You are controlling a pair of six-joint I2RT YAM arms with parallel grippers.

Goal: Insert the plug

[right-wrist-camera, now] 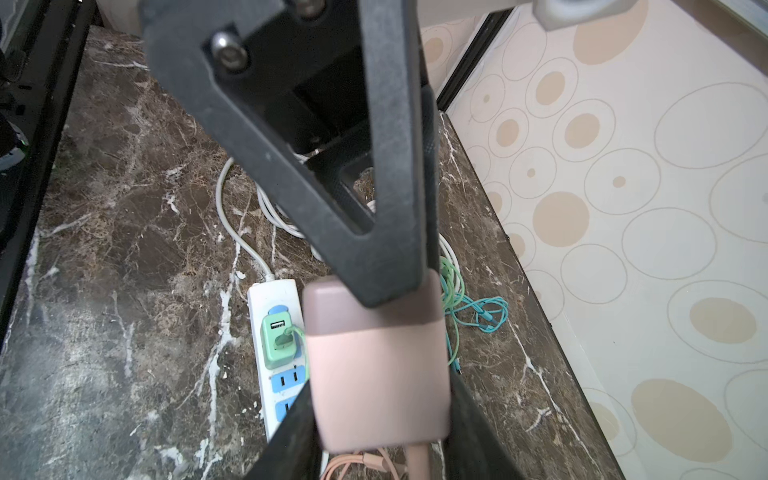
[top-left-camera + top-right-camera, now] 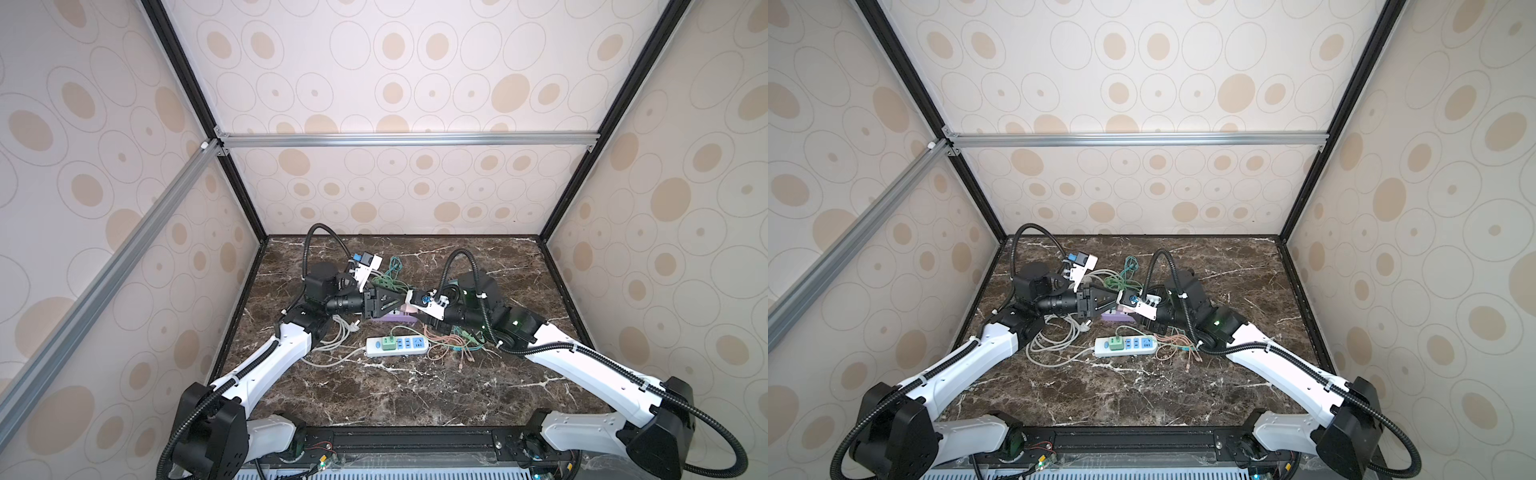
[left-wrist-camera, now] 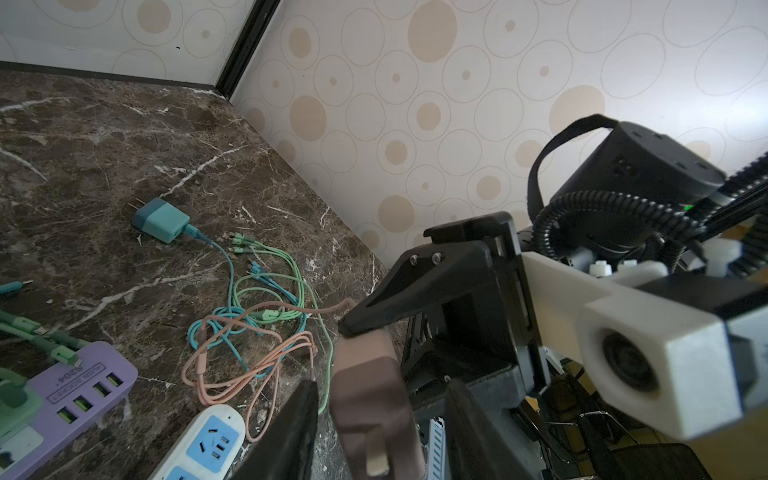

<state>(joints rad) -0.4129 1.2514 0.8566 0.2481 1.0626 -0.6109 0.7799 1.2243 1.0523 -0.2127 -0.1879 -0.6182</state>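
Next, my left gripper takes the pink plug, which my right gripper holds by its narrow edges, before my right gripper grips the plug's broad sides (image 1: 380, 382).
The pink plug (image 1: 378, 365) with its pink cable hangs above the table, and my right gripper (image 1: 382, 436) is shut on its lighter end. The darker prong end (image 3: 370, 399) lies between the fingers of my left gripper (image 3: 382, 436), which is open, with a gap on each side. In both top views the two grippers meet nose to nose over the table's middle, left (image 2: 401, 302) and right (image 2: 417, 316), with the plug (image 2: 1124, 311) between them. The white power strip (image 2: 397, 347) lies below, with free blue sockets (image 1: 286, 380).
A green adapter (image 1: 280, 336) sits in the white strip's first socket. A purple power strip (image 3: 62, 395) lies under the grippers. A teal adapter (image 3: 160, 220) and tangled green, blue and pink cables (image 3: 257, 316) lie on the marble. A coiled white cord (image 2: 1054, 336) lies at the left.
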